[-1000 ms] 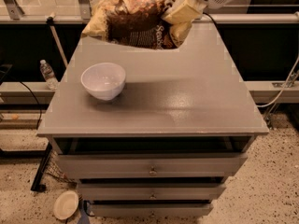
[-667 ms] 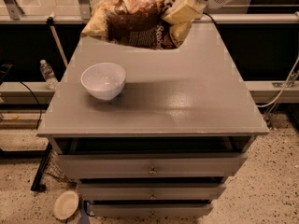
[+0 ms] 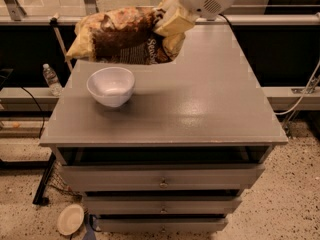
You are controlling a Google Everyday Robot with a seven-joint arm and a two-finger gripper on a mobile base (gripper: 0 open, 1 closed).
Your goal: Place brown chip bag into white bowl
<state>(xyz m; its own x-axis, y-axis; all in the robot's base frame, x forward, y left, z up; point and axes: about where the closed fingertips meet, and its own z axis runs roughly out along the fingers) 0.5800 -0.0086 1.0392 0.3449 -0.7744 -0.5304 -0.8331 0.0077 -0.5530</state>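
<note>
The brown chip bag, now hanging above the cabinet top, will drop across the white bowl's open top [image 3: 103, 72], leaning out toward the water bottle.
The brown chip bag [image 3: 125, 36] hangs in the air above the back left of the grey cabinet top [image 3: 200, 99], crinkly dark brown with yellow-tan ends and white lettering. My gripper [image 3: 172, 26] is shut on the bag's right end, with its white arm housing at the top right. The white bowl [image 3: 111, 86] stands upright on the left part of the cabinet top, just below and in front of the bag's left half. The bag does not touch the bowl.
The cabinet has drawers [image 3: 162, 176] at the front. A water bottle [image 3: 50, 78] stands behind the left edge. A flat pale plate [image 3: 70, 219] lies on the floor at lower left. A cable [image 3: 300, 96] hangs at right.
The bag and my gripper have shifted left and slightly forward, so the bag now hangs nearer over the bowl. The bowl has not moved.
</note>
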